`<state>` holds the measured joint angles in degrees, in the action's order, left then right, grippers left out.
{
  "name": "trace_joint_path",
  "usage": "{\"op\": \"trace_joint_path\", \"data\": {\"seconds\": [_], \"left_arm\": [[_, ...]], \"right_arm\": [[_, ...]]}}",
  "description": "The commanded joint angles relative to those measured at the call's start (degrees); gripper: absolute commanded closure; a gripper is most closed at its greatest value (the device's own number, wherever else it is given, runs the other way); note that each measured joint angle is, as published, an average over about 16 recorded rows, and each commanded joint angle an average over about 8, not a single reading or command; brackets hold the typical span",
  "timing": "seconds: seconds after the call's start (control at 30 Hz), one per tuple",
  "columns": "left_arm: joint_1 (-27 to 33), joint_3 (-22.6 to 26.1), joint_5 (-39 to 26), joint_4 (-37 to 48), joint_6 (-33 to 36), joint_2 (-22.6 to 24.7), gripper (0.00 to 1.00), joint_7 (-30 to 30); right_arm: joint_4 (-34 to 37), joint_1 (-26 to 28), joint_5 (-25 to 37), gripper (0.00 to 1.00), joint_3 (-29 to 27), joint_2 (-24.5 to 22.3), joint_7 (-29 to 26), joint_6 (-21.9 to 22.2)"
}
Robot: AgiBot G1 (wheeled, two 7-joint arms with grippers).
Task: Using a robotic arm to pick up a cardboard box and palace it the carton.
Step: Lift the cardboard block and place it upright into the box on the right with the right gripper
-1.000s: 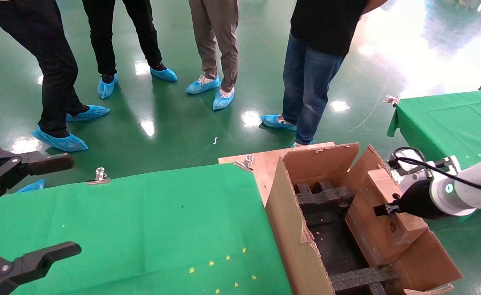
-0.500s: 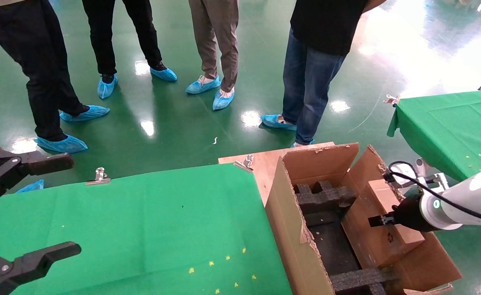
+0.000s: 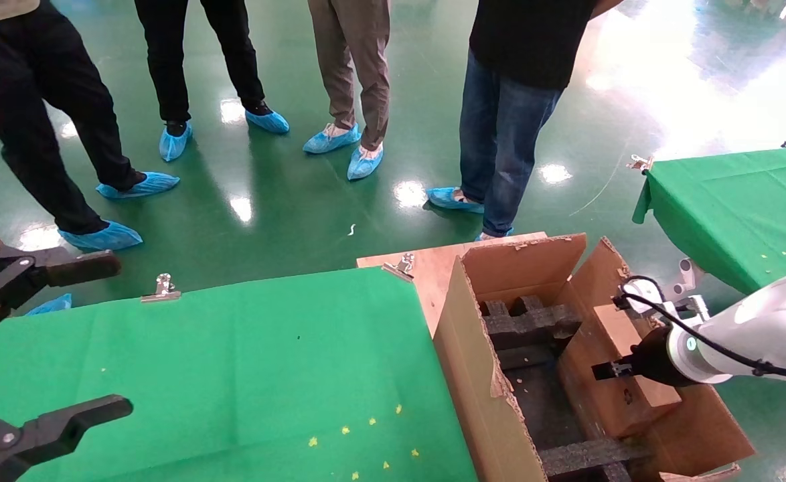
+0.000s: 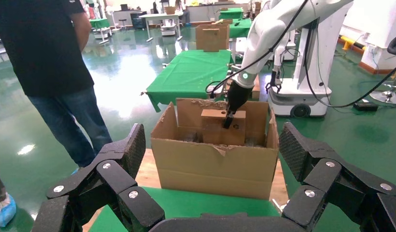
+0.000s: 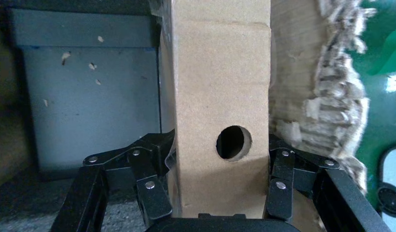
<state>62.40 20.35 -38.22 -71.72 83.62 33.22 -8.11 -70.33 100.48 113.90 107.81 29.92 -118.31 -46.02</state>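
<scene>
My right gripper should release the cardboard box between the dark panel and the carton's side [image 3: 585, 386] by the white arm.
My right gripper [image 3: 624, 367], on the white robotic arm [image 3: 761, 335], is shut on the small brown cardboard box [image 3: 617, 325]. It holds the box inside the large carton [image 3: 473, 375], against the carton's right wall, above the black foam inserts [image 3: 530, 321]. In the right wrist view the fingers [image 5: 283, 169] clamp both sides of the box [image 5: 220, 96] near its round hole [image 5: 233, 142]. The left wrist view shows the carton [image 4: 215, 164] with the box [image 4: 213, 128] inside it, its top below the carton's back rim. My left gripper [image 3: 92, 338] is open and empty at the near left.
A table under green cloth [image 3: 232, 361] lies left of the carton, with metal clips [image 3: 163, 286] on its far edge. Several people [image 3: 507, 120] stand on the green floor beyond. A second green table [image 3: 734, 201] stands at the right. The carton's flap edges [image 5: 341, 87] are ragged.
My right gripper has moved down and slightly left with the box, sinking it deeper into the carton. The person at far left has shifted. My left arm has not moved.
</scene>
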Motion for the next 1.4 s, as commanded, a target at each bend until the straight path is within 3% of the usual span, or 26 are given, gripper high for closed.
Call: {"op": "trace_joint_path", "data": {"seconds": [0.03,0.47,0.87,0.9,1.1,1.17,1.4], "left_arm": [[0.00,0.00,0.00,0.00,0.00,0.00,0.00,0.00],[0.00,0.01,0.00,0.00,0.00,0.00,0.00,0.00],[0.00,0.01,0.01,0.00,0.00,0.00,0.00,0.00],[0.00,0.01,0.01,0.00,-0.01,0.00,0.00,0.01],[-0.01,0.01,0.02,0.02,-0.02,-0.01,0.00,0.01],[-0.01,0.01,0.02,0.02,-0.02,-0.01,0.00,0.01],[-0.01,0.01,0.02,0.02,-0.02,-0.01,0.00,0.01]], "right_arm": [[1.22,-0.68,-0.23,1.00,0.14,0.73,0.28,0.66],[10.83,-4.89,-6.49,1.00,0.36,5.98,7.91,3.98],[17.58,-7.28,-12.71,0.98,-0.08,9.04,15.77,3.79],[17.99,-7.40,-13.06,0.92,-0.14,9.18,16.28,3.81],[19.37,-7.84,-14.24,0.17,-0.34,9.69,17.70,3.94],[19.49,-7.89,-14.37,0.00,-0.37,9.74,17.80,3.95],[19.07,-7.76,-14.10,0.00,-0.33,9.53,17.44,3.83]]}}
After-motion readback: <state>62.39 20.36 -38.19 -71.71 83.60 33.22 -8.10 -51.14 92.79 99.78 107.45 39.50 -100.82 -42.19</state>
